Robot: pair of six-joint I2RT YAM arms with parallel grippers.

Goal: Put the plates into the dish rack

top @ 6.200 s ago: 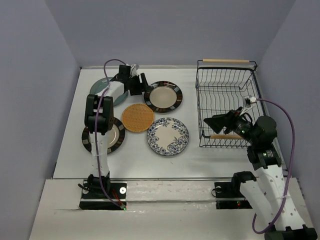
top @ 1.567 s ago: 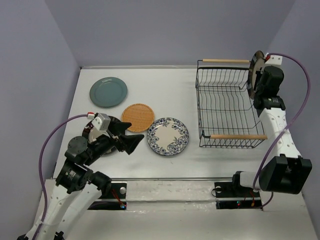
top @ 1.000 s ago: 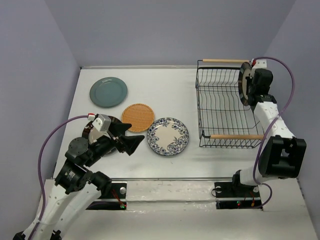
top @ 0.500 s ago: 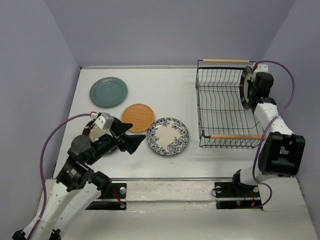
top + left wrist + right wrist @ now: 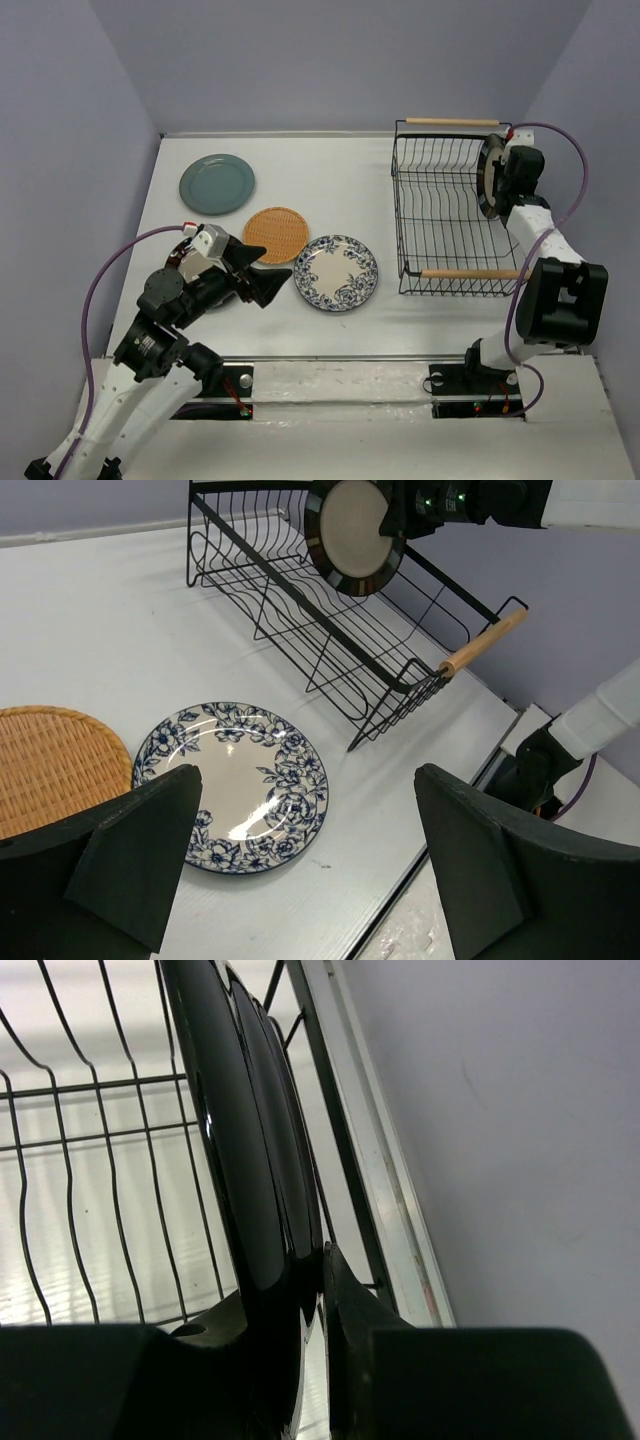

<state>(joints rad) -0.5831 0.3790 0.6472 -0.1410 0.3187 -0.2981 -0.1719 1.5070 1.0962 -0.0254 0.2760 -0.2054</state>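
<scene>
My left gripper moves to the blue floral plate next and grabs the plate's rim point(image 5: 297, 279) point(image 5: 213, 867), on the side farthest from the dish rack.
My right gripper point(image 5: 506, 182) point(image 5: 318, 1282) is shut on the rim of a dark striped-rimmed plate point(image 5: 489, 180) point(image 5: 355, 532) point(image 5: 240, 1160). It holds the plate upright on edge inside the right end of the black wire dish rack point(image 5: 447, 240) point(image 5: 300, 600). My left gripper point(image 5: 262, 284) point(image 5: 308, 780) hangs open and empty above the table, just left of the blue floral plate point(image 5: 336, 272) point(image 5: 235, 785). The orange woven plate point(image 5: 276, 234) point(image 5: 50, 770) and the teal plate point(image 5: 217, 184) lie flat. A second striped plate point(image 5: 177, 264) is mostly hidden under my left arm.
The rack's wooden handles point(image 5: 476, 272) point(image 5: 483, 642) run along its near and far ends. The right wall stands close behind the rack point(image 5: 480, 1140). The table's front edge point(image 5: 330, 355) lies below the floral plate.
The right gripper has carried the striped plate slightly down and leftward into the rack's right end. The left arm has risen and drawn back and stays open.
</scene>
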